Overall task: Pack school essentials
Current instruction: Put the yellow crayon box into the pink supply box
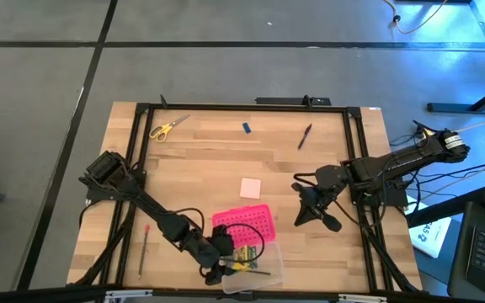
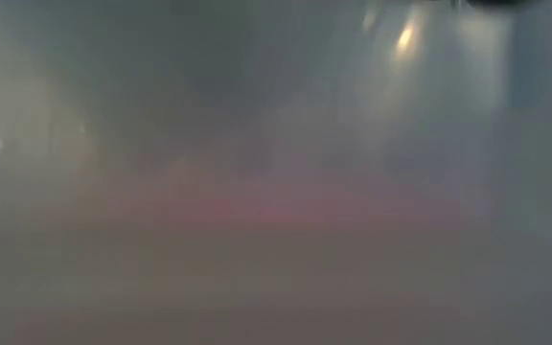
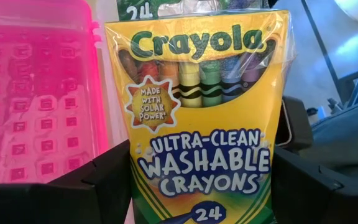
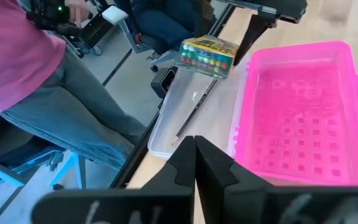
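Note:
Next, I release the crayon box with my left gripper in the pink box's clear half [image 1: 244, 272], toward the near edge of the table.
The yellow-green crayon box [image 3: 201, 118] stands between the two fingers of my left gripper [image 3: 201, 180], which is shut on it at the table's near edge [image 1: 230, 257]. In the right wrist view the crayon box [image 4: 209, 55] hangs over the clear half [image 4: 179, 118] of the bright pink dotted box [image 1: 244, 223]. A thin pen [image 4: 194, 112] lies in that clear half. My right gripper [image 4: 194, 149] is shut on nothing, raised at the pink box's right [image 1: 310, 210]. Scissors [image 1: 168, 126], a blue piece [image 1: 247, 127], a dark pen [image 1: 305, 135], a pale pink pad [image 1: 250, 187] and a red-tipped pencil [image 1: 144, 248] lie flat on the table. My left gripper pinches the crayon box by its two narrow long sides [image 3: 135, 180], near its lower end, one finger [image 3: 98, 186] on each side. The printed face looks toward the wrist. The box lies about level over the clear half; whether it touches that half I cannot tell.
A black frame [image 1: 242, 107] runs around the wooden table. A person in a pink top and jeans [image 4: 36, 81] stands just beyond the table's near edge. The low view is a blur that tells nothing.

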You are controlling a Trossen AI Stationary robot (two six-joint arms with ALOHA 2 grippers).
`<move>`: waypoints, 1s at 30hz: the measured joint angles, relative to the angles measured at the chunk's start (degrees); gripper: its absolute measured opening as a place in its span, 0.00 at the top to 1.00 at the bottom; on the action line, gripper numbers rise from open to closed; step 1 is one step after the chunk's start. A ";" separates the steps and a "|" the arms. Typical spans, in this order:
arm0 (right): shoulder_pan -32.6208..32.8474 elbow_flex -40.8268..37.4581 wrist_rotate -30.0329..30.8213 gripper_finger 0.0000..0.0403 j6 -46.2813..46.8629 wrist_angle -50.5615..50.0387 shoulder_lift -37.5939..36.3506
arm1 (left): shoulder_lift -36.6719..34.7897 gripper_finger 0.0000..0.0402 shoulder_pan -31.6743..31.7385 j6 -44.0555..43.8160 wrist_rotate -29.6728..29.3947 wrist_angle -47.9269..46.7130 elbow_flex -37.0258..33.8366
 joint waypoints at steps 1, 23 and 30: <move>0.00 0.00 0.02 0.99 0.00 0.02 0.00 | 0.00 0.28 0.02 0.00 -0.04 0.04 0.00; 0.00 0.00 0.42 0.99 0.02 0.09 0.00 | 0.00 0.28 -0.15 -0.02 -1.28 -0.02 0.00; 0.00 0.00 0.44 0.99 0.02 0.09 0.00 | 0.00 0.28 -1.22 -1.11 0.02 -0.02 0.00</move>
